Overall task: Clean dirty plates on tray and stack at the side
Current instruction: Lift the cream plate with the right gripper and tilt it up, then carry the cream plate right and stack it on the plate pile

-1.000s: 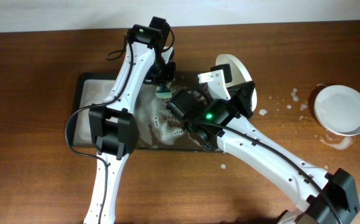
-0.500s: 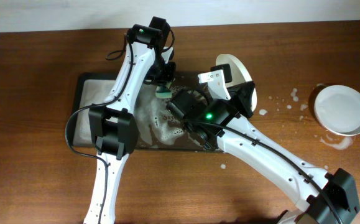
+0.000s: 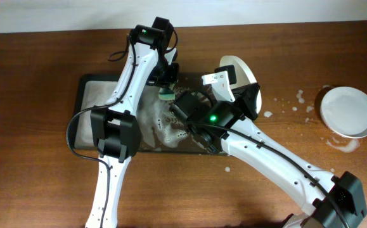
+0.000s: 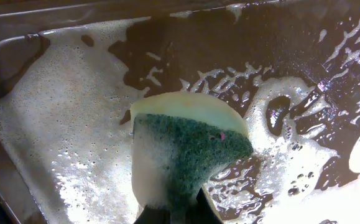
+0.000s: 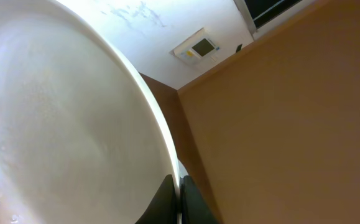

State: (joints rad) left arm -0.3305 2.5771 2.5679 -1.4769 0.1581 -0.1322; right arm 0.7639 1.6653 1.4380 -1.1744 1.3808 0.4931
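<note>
The robot's right gripper needs to set the white plate, now tilted over the tray's far corner, down on top of the other white plate (image 3: 342, 107) beside the tray.
The dark tray (image 3: 83, 107) lies mid-table, its floor covered in soapy foam (image 4: 68, 124). Over its far part my left gripper (image 3: 167, 85) is shut on a green-and-yellow sponge (image 3: 166, 96). In the left wrist view the sponge (image 4: 186, 149) hangs just above the foamy tray floor (image 4: 260, 37), pinched at its lower end by the left gripper (image 4: 180, 214). My right gripper (image 3: 234, 87) is shut on the rim of a white plate (image 3: 240, 68), held tilted on edge over the tray's far right corner. That plate (image 5: 61, 124) fills the left part of the right wrist view, its rim clamped in the right gripper (image 5: 178, 196).
Another white plate (image 3: 347, 111) rests on the wooden table at the far right, with foam drops (image 3: 297, 101) scattered between it and the tray. Both white arms cross over the tray's middle and front edge.
</note>
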